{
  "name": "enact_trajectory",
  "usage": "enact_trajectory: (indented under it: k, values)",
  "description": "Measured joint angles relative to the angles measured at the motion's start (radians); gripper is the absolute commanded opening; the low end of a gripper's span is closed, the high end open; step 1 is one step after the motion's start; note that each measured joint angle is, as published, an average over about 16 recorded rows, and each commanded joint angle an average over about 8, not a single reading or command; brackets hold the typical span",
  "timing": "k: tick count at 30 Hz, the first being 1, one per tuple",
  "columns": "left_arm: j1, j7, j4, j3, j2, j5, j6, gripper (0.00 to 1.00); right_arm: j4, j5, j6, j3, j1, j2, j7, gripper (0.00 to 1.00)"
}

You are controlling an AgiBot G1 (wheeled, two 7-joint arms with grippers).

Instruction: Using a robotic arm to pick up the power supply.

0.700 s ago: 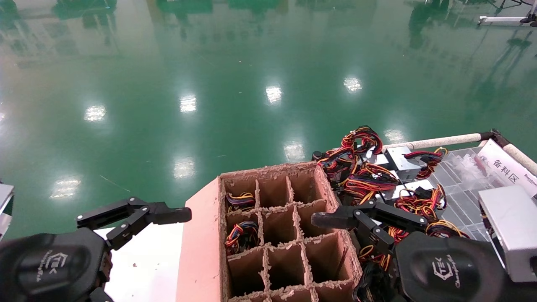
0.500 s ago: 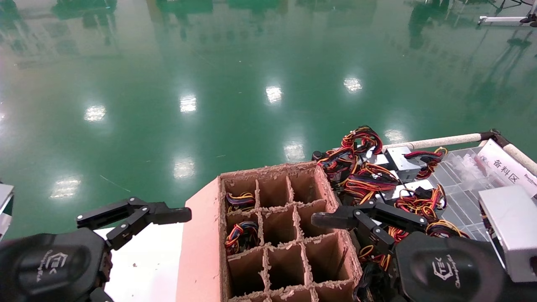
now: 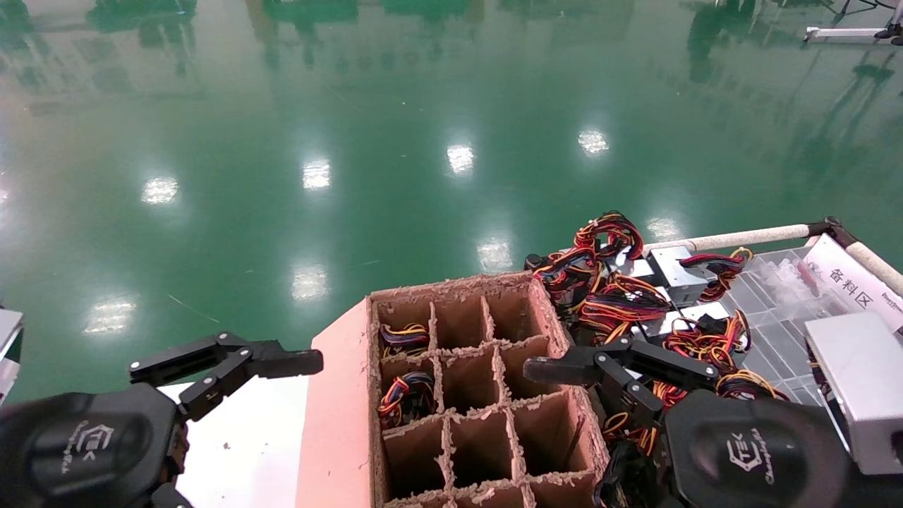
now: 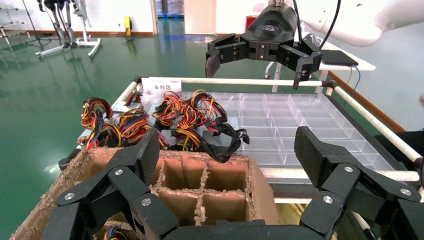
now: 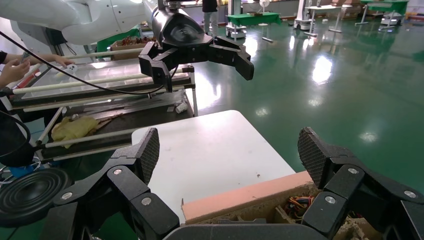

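Observation:
I need to close my right gripper on the wire bundle of the power supply (image 3: 415,381) (image 5: 301,202) in the cardboard box's nearer filled cell, next to the pink flap.
Several power supplies (image 3: 676,270), small grey boxes with tangled red, yellow and black wires (image 4: 172,116), lie heaped on the clear tray right of the cardboard box. My right gripper (image 3: 557,370) hovers open over the box's right edge, just in front of the heap, touching nothing. In its own wrist view the right gripper (image 5: 230,150) has nothing between its fingers. My left gripper (image 3: 282,363) is open too, above the white table left of the box; its wrist view shows the left gripper (image 4: 230,150) empty. The white robotic arm (image 4: 350,20) shows behind the right gripper.
A brown cardboard box (image 3: 338,395) with a grid of cells stands in the middle; wire bundles (image 3: 405,395) fill two left cells. A clear compartment tray (image 3: 776,310) with a railing (image 3: 741,236) lies right. The silver box (image 3: 857,381) at the far right is part of my right arm. A white table (image 5: 215,150) lies left.

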Motion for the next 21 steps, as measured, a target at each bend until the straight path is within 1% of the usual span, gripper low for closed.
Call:
enact_trajectory:
  k: [14, 17, 21]
  values:
    - [0.0, 0.0, 0.0, 0.0, 0.0, 0.0, 0.0, 0.0, -0.001, -0.009, 0.004, -0.002, 0.001, 0.0, -0.003, 1.0]
    - [0.0, 0.0, 0.0, 0.0, 0.0, 0.0, 0.0, 0.0, -0.005, -0.036, 0.017, -0.01, 0.006, -0.008, -0.01, 1.0]
    - [0.0, 0.0, 0.0, 0.0, 0.0, 0.0, 0.0, 0.0, -0.016, -0.104, 0.047, -0.034, 0.029, -0.033, -0.028, 1.0]
